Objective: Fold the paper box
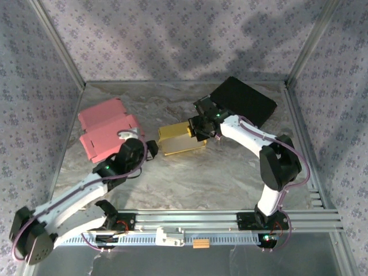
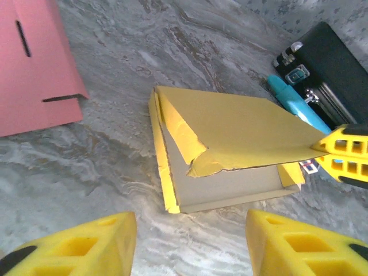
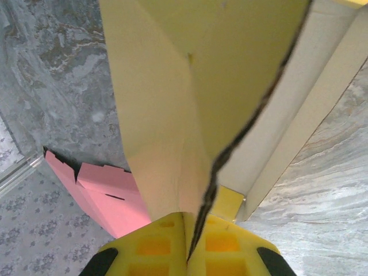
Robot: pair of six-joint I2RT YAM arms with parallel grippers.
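My right gripper pinches the lid's corner while the lid slants over the open box, so I need to lower the lid, open and take the box's end [image 2: 291,174].
The yellow paper box [image 1: 181,138] lies mid-table, its lid [image 2: 241,123] partly lifted over the grey inside [image 2: 230,187]. My right gripper [image 1: 198,127] is at the box's right end, shut on the edge of the lid flap [image 3: 172,86], which runs down between the yellow fingers [image 3: 155,244]. From the left wrist view that gripper [image 2: 345,158] shows pinching the lid's far corner. My left gripper [image 1: 150,148] is just off the box's left end, open, with bare table between its fingers [image 2: 115,236] and nothing held.
Flat pink boxes [image 1: 106,129] lie at the left, close behind the left arm. A black case [image 1: 244,99] sits at the back right, with a blue tool [image 2: 293,100] beside it. Metal frame posts and patterned walls ring the table.
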